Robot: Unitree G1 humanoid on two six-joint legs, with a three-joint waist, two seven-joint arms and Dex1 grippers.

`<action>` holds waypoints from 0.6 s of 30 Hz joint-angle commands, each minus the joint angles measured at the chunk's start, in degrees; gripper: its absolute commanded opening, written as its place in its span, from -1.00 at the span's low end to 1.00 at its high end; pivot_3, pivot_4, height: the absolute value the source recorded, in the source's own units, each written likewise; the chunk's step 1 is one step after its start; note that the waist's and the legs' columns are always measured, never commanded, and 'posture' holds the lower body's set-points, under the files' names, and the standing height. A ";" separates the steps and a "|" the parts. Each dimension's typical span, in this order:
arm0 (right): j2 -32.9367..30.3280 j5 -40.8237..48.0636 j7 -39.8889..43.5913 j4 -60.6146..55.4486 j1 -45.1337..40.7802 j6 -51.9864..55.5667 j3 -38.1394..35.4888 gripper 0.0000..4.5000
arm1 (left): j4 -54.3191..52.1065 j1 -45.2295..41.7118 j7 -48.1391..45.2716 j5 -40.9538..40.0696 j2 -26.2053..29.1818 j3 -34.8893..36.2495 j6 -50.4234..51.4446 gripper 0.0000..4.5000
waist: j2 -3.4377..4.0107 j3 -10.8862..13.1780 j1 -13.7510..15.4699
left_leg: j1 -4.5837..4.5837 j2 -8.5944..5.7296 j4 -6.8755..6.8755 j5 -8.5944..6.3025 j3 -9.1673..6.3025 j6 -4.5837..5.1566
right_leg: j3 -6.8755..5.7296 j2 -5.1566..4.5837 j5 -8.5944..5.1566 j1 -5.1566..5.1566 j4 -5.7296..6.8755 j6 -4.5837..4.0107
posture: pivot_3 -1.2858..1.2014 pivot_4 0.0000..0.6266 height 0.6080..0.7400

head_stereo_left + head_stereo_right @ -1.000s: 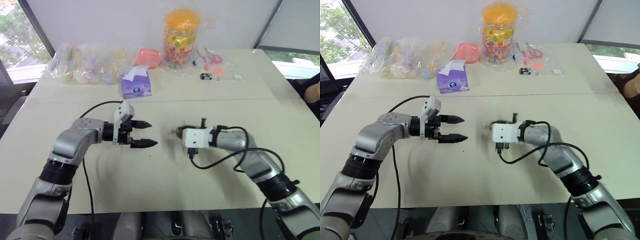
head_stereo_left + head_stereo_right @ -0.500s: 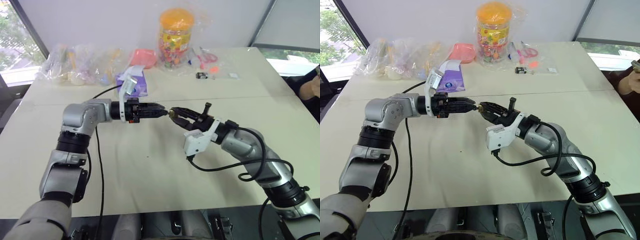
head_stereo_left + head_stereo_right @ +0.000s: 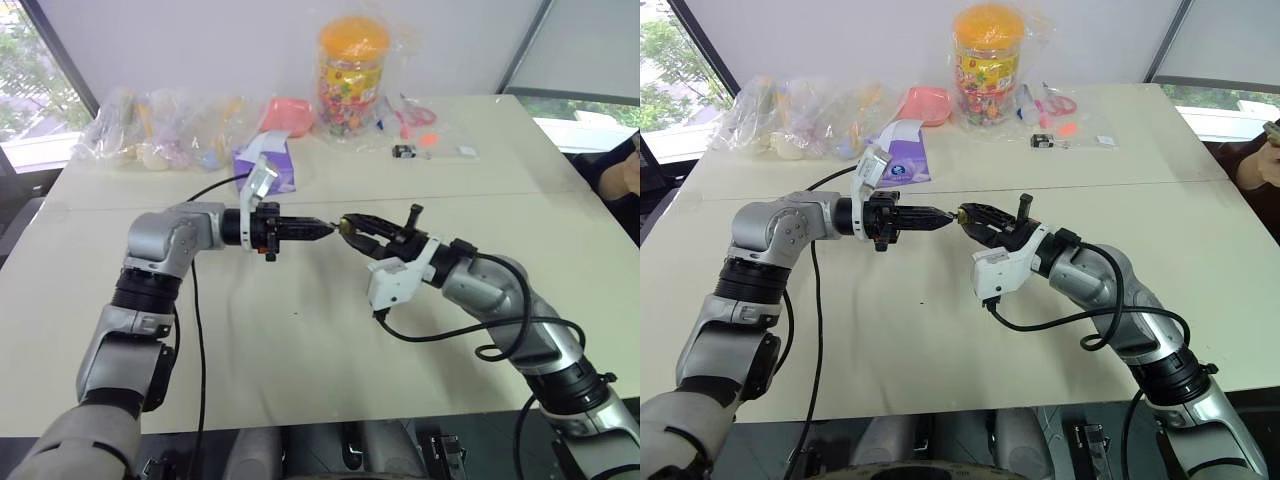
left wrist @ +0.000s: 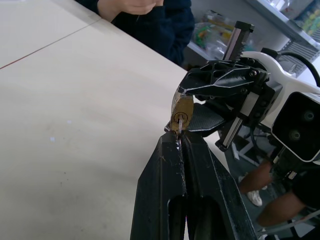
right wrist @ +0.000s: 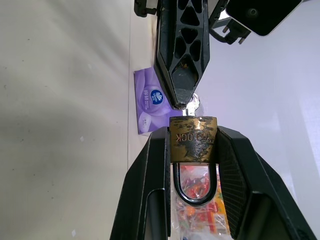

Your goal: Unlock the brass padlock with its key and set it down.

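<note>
My left gripper's fingers pinch only the edge of the key's head, so next I open them, move closer and grip the bow deeper (image 5: 195, 101) before I turn the key.
The brass padlock (image 5: 193, 137), scuffed gold with a dark shackle loop, is clamped by its sides in my right gripper (image 3: 348, 224), which is shut on it above the middle of the table (image 3: 300, 340). Its keyhole end faces my left gripper (image 3: 320, 228). That gripper is shut on the small silvery key (image 5: 192, 103), whose blade sits in the padlock's keyhole (image 4: 180, 118). The two grippers meet tip to tip, both held level and clear of the tabletop.
Along the far edge of the table stand a purple tissue pack (image 3: 268, 165), an orange-lidded candy jar (image 3: 352, 70), clear plastic bags (image 3: 160, 125), a pink dish (image 3: 292, 113) and small packets (image 3: 432, 145). A person's arm (image 3: 622, 180) shows at the right edge.
Both arms have risen from low over the table and come together. My left gripper, wide open a second ago, has shut on the key at the padlock; the right has kept its grip.
</note>
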 commanded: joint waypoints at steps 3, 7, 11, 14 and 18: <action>0.74 0.84 0.15 -2.30 -1.21 -0.43 -1.51 -0.69 | -1.38 -0.42 0.98 0.38 -0.58 0.51 -1.13 -0.61 | 0.00 0.00 0.00 | 0.00 0.00 0.00 0.00 0.00 0.00 | 0.00 0.00 0.00 0.00 0.00 0.00 | 0.03 -0.52 0.96; 1.00 0.80 0.66 -2.67 -1.09 -0.15 -1.54 -0.69 | -1.51 -0.54 1.18 0.70 -1.07 0.46 -1.76 0.19 | 0.00 0.00 0.00 | 0.00 0.00 0.00 0.00 0.00 0.00 | 0.00 0.00 0.00 0.00 0.01 0.00 | 0.03 -0.52 0.96; 1.07 0.73 0.98 -2.74 -1.05 -0.07 -1.60 -0.69 | -1.25 -0.98 1.10 0.72 -1.43 0.63 -1.90 0.95 | 0.00 0.00 0.00 | 0.00 0.00 0.00 0.00 0.00 0.00 | 0.00 0.00 0.00 0.00 0.01 0.00 | 0.03 -0.52 0.96; 1.07 0.71 1.24 -2.80 -1.00 0.02 -1.65 -0.69 | -1.02 -1.23 1.03 0.60 -1.65 1.02 -1.90 0.99 | 0.00 0.00 0.01 | 0.00 0.00 0.00 0.00 0.00 0.00 | 0.00 0.00 0.00 0.00 0.01 0.00 | 0.03 -0.52 0.96; 1.04 0.75 1.32 -2.73 -0.96 0.03 -1.70 -0.69 | -0.78 -1.26 0.99 0.36 -1.74 1.49 -1.70 0.88 | 0.00 0.00 -0.02 | 0.00 0.00 0.00 0.00 0.00 0.00 | 0.00 0.00 0.00 0.00 0.01 0.00 | 0.03 -0.52 0.96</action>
